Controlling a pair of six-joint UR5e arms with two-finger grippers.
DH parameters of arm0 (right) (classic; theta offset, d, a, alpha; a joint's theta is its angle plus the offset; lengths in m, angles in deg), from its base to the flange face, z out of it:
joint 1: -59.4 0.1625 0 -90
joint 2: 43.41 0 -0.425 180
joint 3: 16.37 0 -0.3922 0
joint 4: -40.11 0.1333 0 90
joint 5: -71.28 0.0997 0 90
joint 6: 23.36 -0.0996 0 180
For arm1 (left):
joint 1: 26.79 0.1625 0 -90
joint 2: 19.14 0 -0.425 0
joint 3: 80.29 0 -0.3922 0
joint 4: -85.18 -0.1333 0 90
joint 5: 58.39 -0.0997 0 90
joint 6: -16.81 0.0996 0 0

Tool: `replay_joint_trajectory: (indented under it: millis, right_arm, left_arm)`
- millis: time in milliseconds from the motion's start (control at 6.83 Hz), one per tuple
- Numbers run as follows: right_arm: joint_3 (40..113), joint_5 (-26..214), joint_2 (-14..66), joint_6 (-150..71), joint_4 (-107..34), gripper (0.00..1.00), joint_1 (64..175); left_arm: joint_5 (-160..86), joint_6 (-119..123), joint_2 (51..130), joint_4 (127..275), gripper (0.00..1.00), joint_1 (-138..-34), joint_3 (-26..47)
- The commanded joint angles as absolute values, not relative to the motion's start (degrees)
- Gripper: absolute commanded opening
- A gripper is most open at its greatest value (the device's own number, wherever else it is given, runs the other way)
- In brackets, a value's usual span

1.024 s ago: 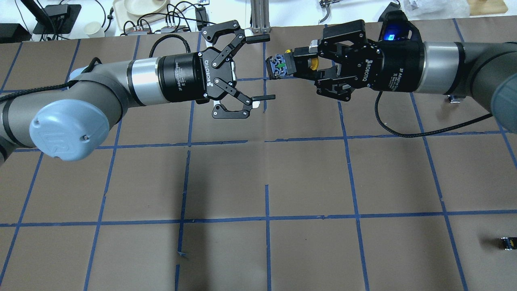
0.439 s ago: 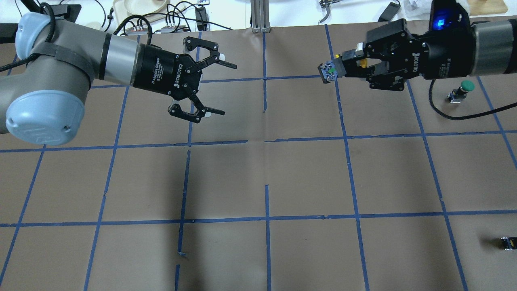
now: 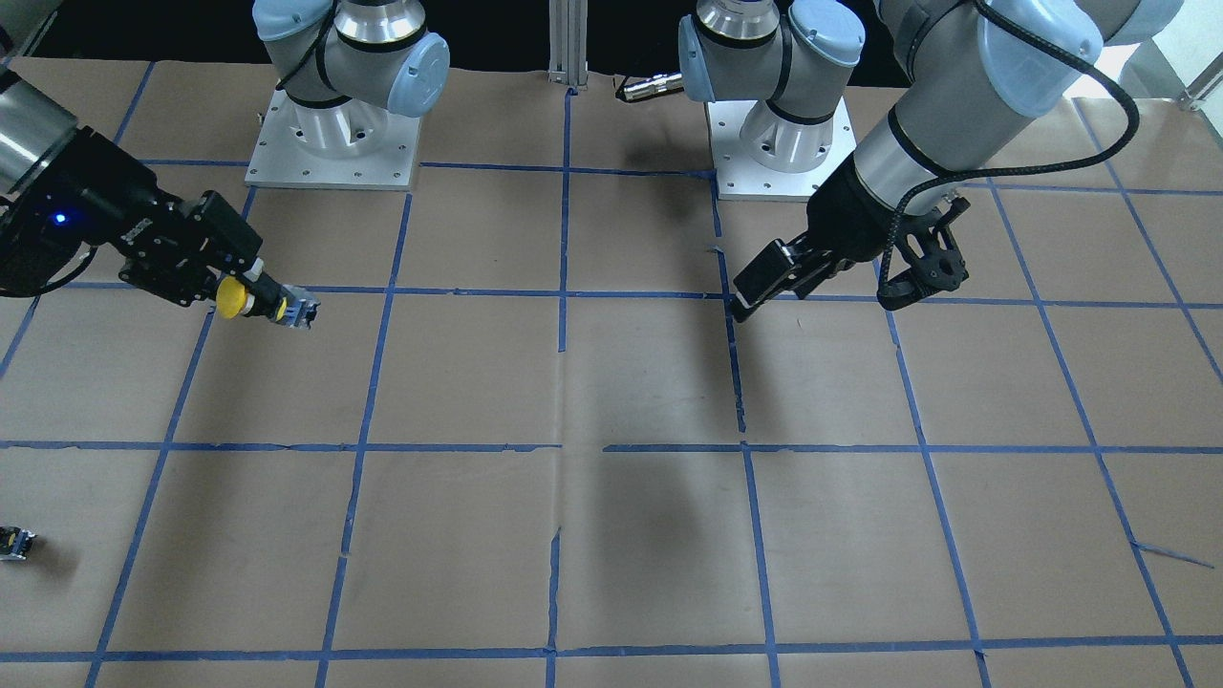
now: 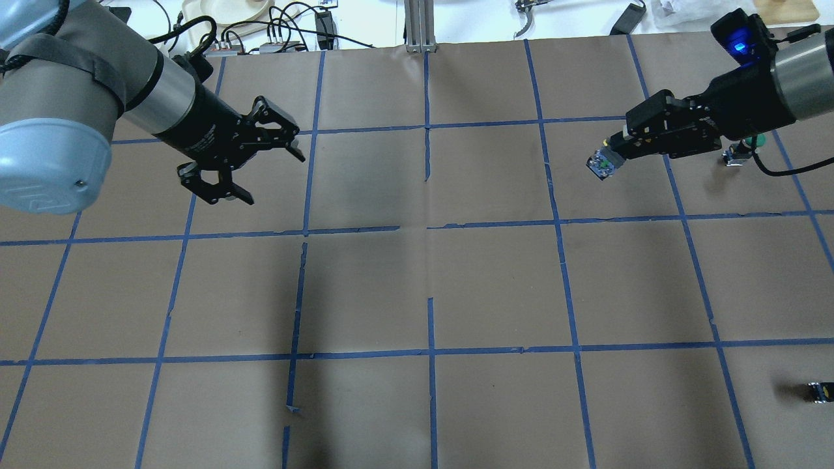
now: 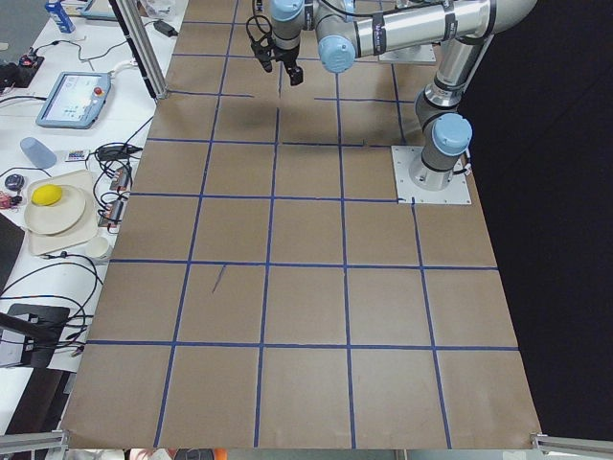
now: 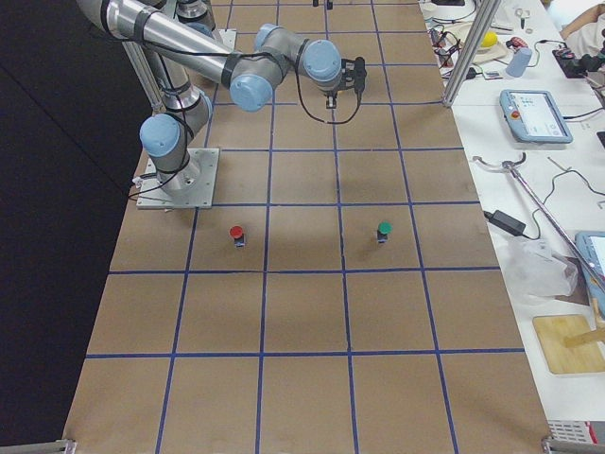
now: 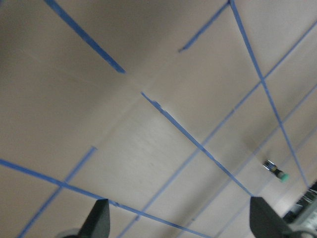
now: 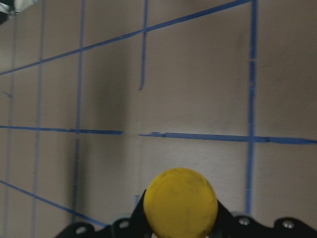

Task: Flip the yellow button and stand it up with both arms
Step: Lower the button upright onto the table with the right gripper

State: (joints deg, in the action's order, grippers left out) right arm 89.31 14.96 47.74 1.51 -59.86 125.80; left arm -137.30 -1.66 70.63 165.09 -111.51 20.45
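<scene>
Next, my right gripper lets go of the yellow button in the taped square [image 3: 92, 376] bordering the tiny black-and-green part's square. The button is still held above the table.
The yellow button [image 4: 603, 163] is held in my right gripper [image 4: 618, 148], which is shut on it above the table at the right. Its yellow cap [image 3: 232, 297] faces back toward the wrist and its grey block base [image 3: 300, 311] points out and down. In the right wrist view the cap [image 8: 181, 201] sits between the fingers. My left gripper [image 4: 274, 178] is open and empty, far off at the left; it also shows in the front view [image 3: 814, 304] and in its own wrist view [image 7: 181, 223].
A tiny black-and-green part lies out past my right arm and shows in the left wrist view [image 7: 277, 171]. A red-capped button [image 6: 236, 233] stands on the right side. The tiny black-and-green part [image 4: 818, 391] lies at the far right, by my right arm.
The two grippers have drawn apart from the middle. My right gripper carried the yellow button to the right and tilted it downward. My left gripper, still open, pulled back to the left.
</scene>
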Motion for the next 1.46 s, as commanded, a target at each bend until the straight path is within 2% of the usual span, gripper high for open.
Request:
replay_joint_trajectory:
  millis: [0,293,585,1024,1317]
  right_arm:
    - [89.44,0.32,41.08,13.02,-68.57,0.13,125.50]
    - [91.54,-2.54,38.08,25.64,-79.26,0.13,118.60]
    - [98.90,-2.46,36.32,41.87,-93.77,0.13,111.48]
    - [106.65,3.56,36.22,67.37,-94.80,0.13,99.87]
    - [107.20,3.87,35.87,73.98,-94.71,0.13,96.77]
  left_arm:
    - [-155.21,12.99,65.27,168.50,1.00,-111.43,19.64]
    - [-155.07,12.77,61.03,173.40,1.00,-111.61,19.47]
    - [-153.68,12.85,63.29,172.90,1.00,-111.87,19.55]
    - [-148.13,16.53,64.09,173.59,1.00,-112.13,17.88]
    - [-149.62,17.86,64.09,173.69,1.00,-111.78,17.36]
